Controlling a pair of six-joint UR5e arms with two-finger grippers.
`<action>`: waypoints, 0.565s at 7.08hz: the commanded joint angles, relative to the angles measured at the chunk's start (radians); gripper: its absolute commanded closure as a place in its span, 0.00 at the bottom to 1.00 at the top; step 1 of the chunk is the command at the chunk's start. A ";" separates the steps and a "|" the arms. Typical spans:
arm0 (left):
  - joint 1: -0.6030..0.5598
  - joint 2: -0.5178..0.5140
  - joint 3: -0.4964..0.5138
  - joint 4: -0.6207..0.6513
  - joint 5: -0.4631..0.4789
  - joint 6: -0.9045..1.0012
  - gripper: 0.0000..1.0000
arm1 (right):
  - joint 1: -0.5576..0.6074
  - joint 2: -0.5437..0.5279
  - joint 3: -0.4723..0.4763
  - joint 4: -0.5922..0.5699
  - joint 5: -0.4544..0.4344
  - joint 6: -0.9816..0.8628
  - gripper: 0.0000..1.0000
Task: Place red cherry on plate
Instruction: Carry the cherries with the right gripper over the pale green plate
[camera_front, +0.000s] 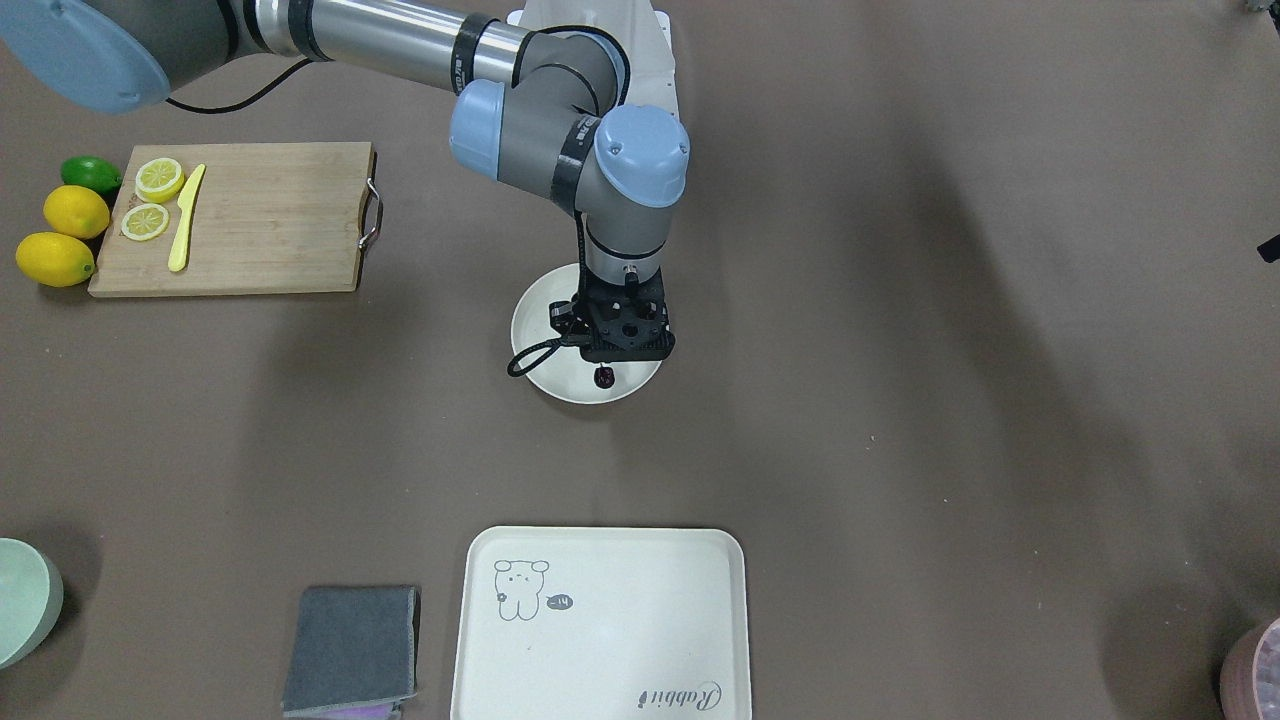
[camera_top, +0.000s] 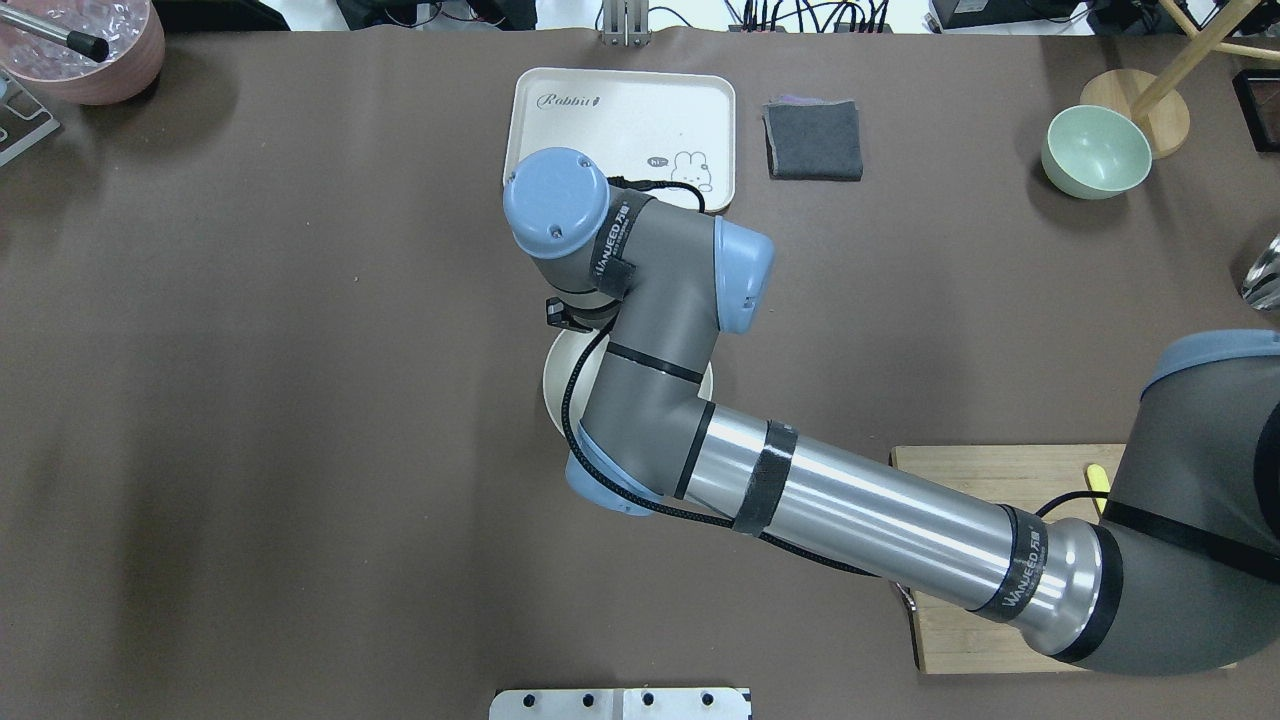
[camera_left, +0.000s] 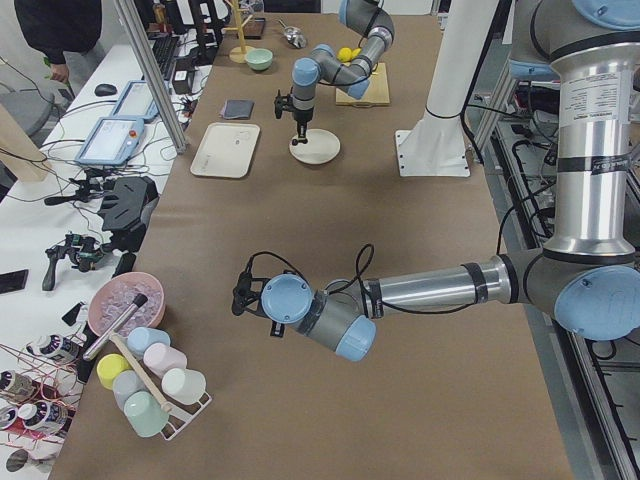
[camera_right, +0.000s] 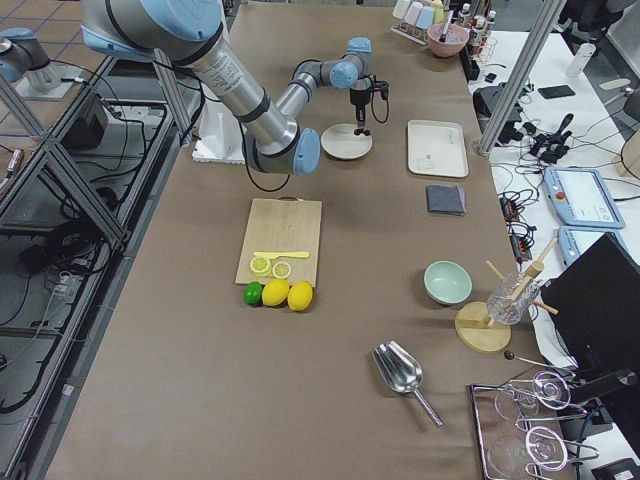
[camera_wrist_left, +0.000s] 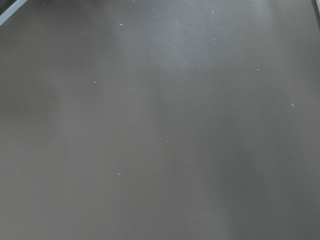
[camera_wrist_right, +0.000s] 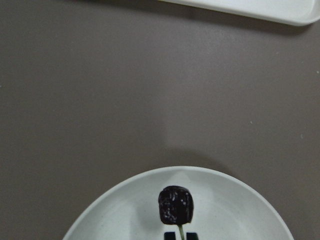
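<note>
Next, I set the dark red cherry down with my right gripper near the middle of the round cream-white plate (camera_front: 582, 334). The cherry now hangs inside the plate's rim.
The dark red cherry (camera_wrist_right: 175, 205) hangs by its thin stem from my right gripper (camera_wrist_right: 181, 235), which is shut on the stem. It hangs over the round cream-white plate (camera_wrist_right: 235, 210), inside its rim. I cannot tell whether the cherry touches the plate. In the front-facing view the cherry (camera_front: 604, 377) shows just below the right gripper (camera_front: 606, 362), over the plate (camera_front: 540, 320). In the overhead view the right arm hides the gripper and most of the plate (camera_top: 558, 385). My left gripper (camera_left: 240, 297) shows only in the exterior left view, high above bare table; I cannot tell whether it is open or shut.
A cream tray with a rabbit drawing (camera_front: 600, 620) and a folded grey cloth (camera_front: 352, 650) lie beyond the plate. A wooden cutting board (camera_front: 260, 215) carries lemon slices and a yellow knife, with lemons and a lime beside it. A mint-green bowl (camera_front: 20, 600) sits at the edge.
</note>
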 joint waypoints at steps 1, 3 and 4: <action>-0.006 -0.002 0.006 0.003 0.002 -0.010 0.02 | -0.025 -0.053 0.060 0.018 -0.012 0.006 1.00; -0.009 -0.010 0.004 0.018 0.004 -0.010 0.02 | -0.028 -0.124 0.233 -0.054 -0.007 0.013 1.00; -0.009 -0.010 0.004 0.018 0.017 -0.010 0.02 | -0.044 -0.130 0.268 -0.094 -0.013 0.017 1.00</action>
